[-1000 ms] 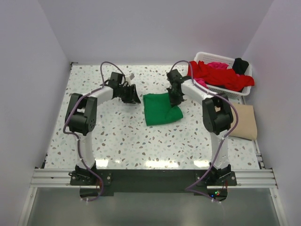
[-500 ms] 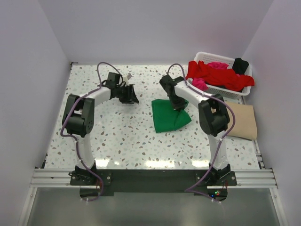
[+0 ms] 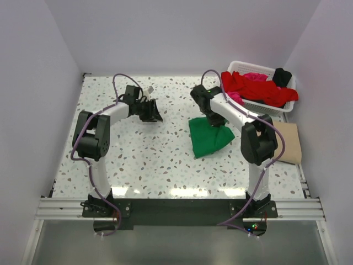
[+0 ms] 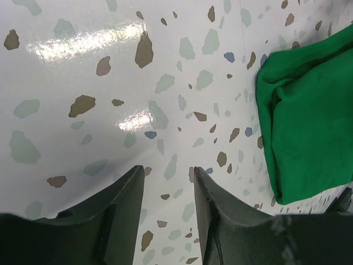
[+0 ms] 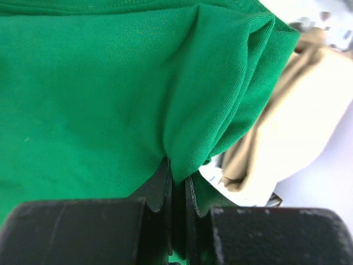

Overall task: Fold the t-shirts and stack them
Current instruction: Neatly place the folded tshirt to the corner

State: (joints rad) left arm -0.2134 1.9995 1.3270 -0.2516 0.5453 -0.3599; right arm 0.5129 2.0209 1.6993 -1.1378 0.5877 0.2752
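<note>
The green t-shirt will go down on top of the folded tan t-shirt (image 3: 268,138) (image 5: 287,118) from my right gripper.
A folded bright green t-shirt (image 3: 209,139) lies right of the table's middle; it fills the right wrist view (image 5: 94,83) and shows at the right of the left wrist view (image 4: 309,121). My right gripper (image 3: 214,122) is shut on its upper edge, cloth pinched between the fingers (image 5: 177,182). A folded tan t-shirt (image 3: 288,142) lies at the right edge and shows in the right wrist view (image 5: 287,110). Red (image 3: 259,88), magenta (image 3: 255,76) and black (image 3: 282,76) shirts are heaped in the basket. My left gripper (image 3: 153,115) is open and empty over bare table (image 4: 168,171), left of the green shirt.
A white lattice basket (image 3: 242,67) stands at the back right corner. The speckled table (image 3: 143,160) is walled on the left, back and right. The arm bases sit on a rail along the near edge (image 3: 176,208).
My right gripper has dragged the green shirt to the right and nearer, towards the tan shirt. The left gripper has drawn back slightly to the left.
</note>
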